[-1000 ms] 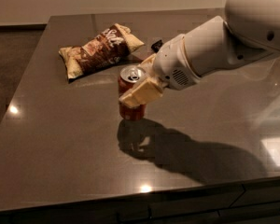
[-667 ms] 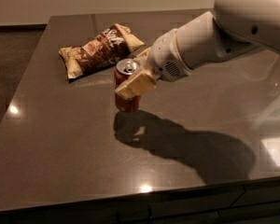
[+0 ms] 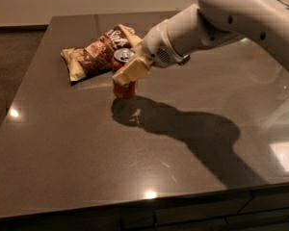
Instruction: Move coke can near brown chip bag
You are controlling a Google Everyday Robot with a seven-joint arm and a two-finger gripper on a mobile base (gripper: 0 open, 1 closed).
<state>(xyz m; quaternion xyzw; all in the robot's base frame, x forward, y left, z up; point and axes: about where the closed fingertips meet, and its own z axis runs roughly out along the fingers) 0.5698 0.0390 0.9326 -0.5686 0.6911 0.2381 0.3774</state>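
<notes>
The robot's gripper needs to release the coke can on the table (image 3: 130, 76), close against the front of the brown chip bag.
The coke can (image 3: 123, 88), red with a silver top, stands upright just in front of the brown chip bag (image 3: 97, 53), which lies crinkled at the far left of the dark table (image 3: 135, 167). My gripper (image 3: 130, 72) reaches in from the right on a white arm and is shut on the coke can, its tan fingers (image 3: 132, 71) wrapped around the can's upper half. The can's base is at or just above the table surface. Part of the can's near side is hidden by the fingers.
The table's left edge (image 3: 19, 95) drops to a dark floor and its front edge (image 3: 135, 207) is near the bottom. My arm's shadow (image 3: 183, 134) falls across the middle. A pale wall stands behind the table.
My gripper has carried the coke can to the left and farther back, closer to the brown chip bag.
</notes>
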